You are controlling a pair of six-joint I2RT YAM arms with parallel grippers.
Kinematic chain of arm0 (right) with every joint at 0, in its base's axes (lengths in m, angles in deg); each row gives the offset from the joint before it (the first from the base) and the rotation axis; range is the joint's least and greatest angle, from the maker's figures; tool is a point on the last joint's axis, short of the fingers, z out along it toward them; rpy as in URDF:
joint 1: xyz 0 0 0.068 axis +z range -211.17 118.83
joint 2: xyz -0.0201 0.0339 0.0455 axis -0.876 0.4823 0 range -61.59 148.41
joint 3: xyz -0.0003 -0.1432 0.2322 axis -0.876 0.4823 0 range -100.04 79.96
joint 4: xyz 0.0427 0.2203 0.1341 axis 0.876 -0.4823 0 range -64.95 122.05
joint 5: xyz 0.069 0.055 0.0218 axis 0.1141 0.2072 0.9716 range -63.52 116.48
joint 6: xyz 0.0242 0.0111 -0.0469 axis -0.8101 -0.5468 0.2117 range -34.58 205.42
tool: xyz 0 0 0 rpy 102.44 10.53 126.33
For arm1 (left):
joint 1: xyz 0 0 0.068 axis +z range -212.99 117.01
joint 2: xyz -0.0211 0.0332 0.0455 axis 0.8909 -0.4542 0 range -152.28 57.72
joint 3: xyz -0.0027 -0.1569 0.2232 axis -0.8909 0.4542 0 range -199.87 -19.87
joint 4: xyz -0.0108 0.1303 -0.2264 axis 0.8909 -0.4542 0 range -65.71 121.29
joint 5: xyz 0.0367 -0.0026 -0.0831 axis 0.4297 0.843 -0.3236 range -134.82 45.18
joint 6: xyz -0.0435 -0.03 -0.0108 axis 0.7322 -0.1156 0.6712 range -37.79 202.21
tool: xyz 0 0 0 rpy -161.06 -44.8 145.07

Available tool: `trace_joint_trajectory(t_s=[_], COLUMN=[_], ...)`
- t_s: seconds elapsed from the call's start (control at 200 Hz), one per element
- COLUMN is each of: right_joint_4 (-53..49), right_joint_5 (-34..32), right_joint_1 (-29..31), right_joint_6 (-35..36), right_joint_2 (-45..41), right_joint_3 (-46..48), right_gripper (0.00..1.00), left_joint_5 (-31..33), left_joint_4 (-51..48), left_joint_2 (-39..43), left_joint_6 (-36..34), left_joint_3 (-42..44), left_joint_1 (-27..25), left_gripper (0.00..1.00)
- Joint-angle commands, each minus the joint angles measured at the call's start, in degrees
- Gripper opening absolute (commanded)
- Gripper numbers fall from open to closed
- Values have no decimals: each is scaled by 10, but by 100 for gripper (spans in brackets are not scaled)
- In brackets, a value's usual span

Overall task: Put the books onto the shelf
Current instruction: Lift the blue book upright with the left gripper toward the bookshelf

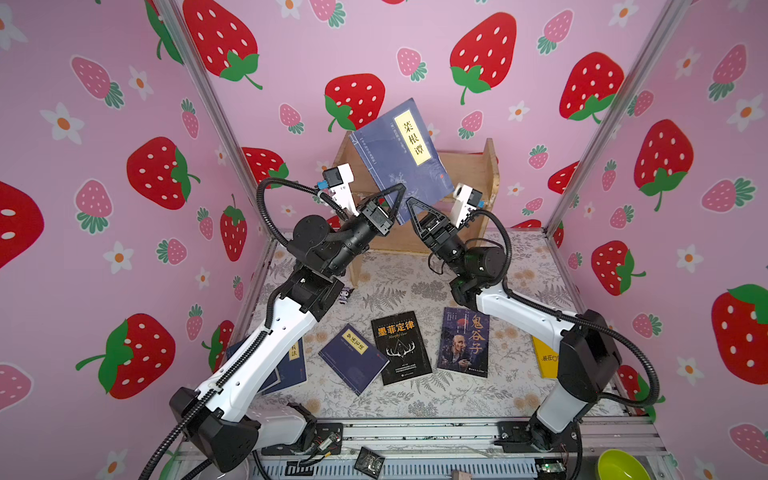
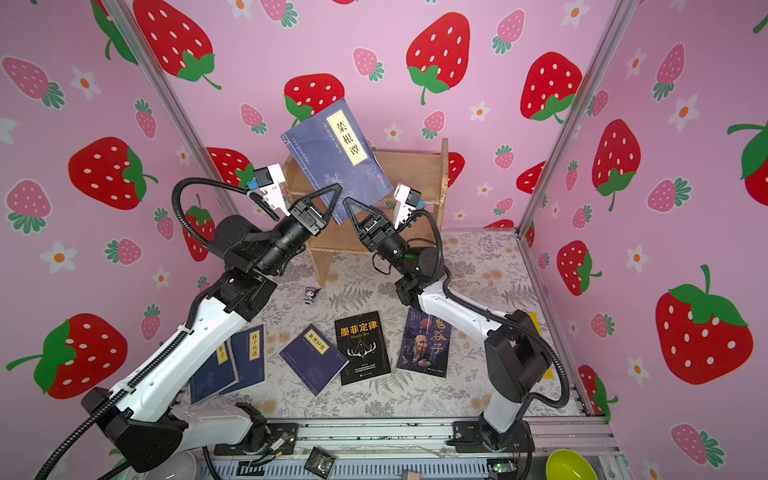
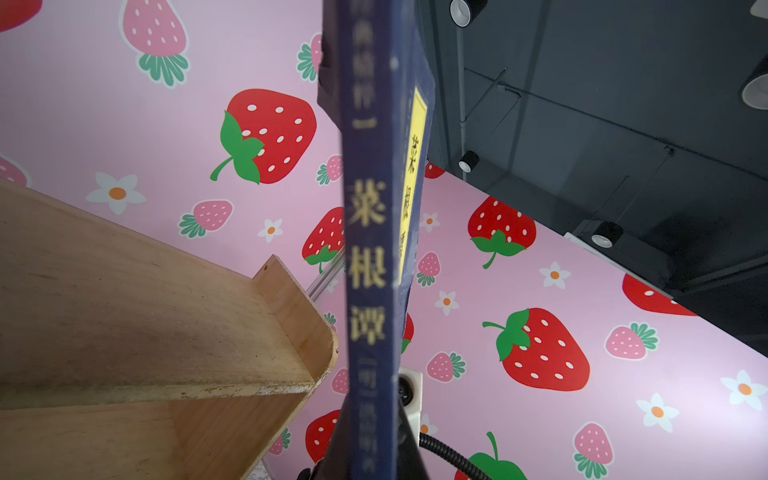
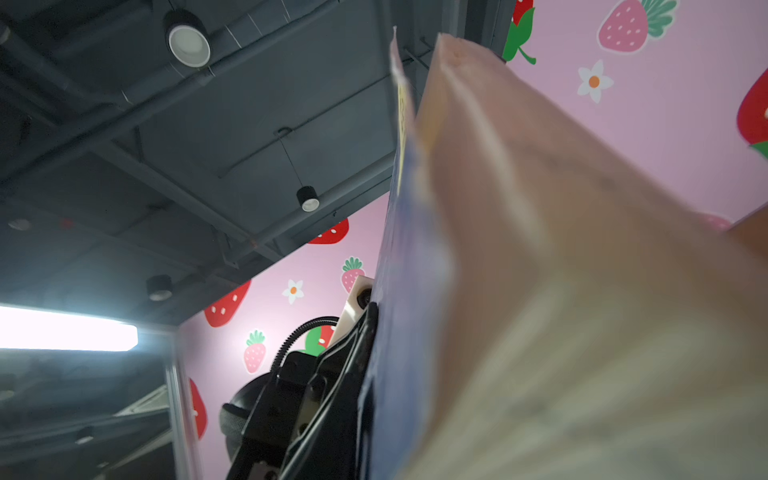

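My grippers crowd the bottom corner of the tilted navy book, so I will use my left gripper to take the spine farther up (image 1: 367, 161) and help turn the book spine-down before shelving it.
A navy book (image 1: 399, 158) with a yellow title label hangs tilted in the air in front of the wooden shelf (image 1: 478, 174). My left gripper (image 1: 400, 192) is shut on its lower edge near the spine (image 3: 370, 249). My right gripper (image 1: 411, 204) is shut on the same book's bottom corner, and its page edges (image 4: 540, 291) fill the right wrist view. Both top views show the other books flat on the floral mat: a navy one (image 1: 353, 359), a black one with antlers (image 1: 401, 347), one with an old man's face (image 1: 464, 343). A yellow one (image 1: 544, 357) lies half under my right arm.
More navy books (image 2: 249, 357) lie partly under my left arm. A tiny dark figurine (image 1: 345, 295) stands on the mat by the shelf's left leg. Strawberry-patterned walls close in the back and both sides. A green bowl (image 1: 621, 465) sits beyond the front rail at the right.
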Motion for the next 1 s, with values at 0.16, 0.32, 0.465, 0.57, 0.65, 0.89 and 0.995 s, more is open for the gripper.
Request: trace_joint_trajectory(t_s=[0.16, 0.32, 0.465, 0.57, 0.65, 0.89, 0.995], right_joint_4=[-99, -178, -218, -249, -249, -271, -276], right_joint_5=[-3, 56, 99, 154, 175, 195, 198], right_joint_1=[-20, -56, -91, -107, -111, -113, -115], right_joint_6=[8, 28, 30, 27, 19, 19, 19], right_joint_2=[-45, -99, -145, -161, -174, -202, -208], right_joint_3=[5, 22, 48, 42, 48, 53, 51], right_gripper=[6, 5, 5, 6, 6, 7, 8], left_joint_5=[-29, -57, -121, -172, -224, -292, -283], left_joint_4=[-53, -188, -220, -212, -174, -109, -110], left_joint_2=[8, 9, 7, -9, -31, -79, -74], left_joint_6=[-49, -111, -110, -80, -37, 33, 27], left_joint_3=[-62, -122, -147, -163, -172, -198, -189], left_joint_1=[-5, 13, 48, 71, 82, 85, 84], left_gripper=[52, 99, 99, 100, 97, 85, 81])
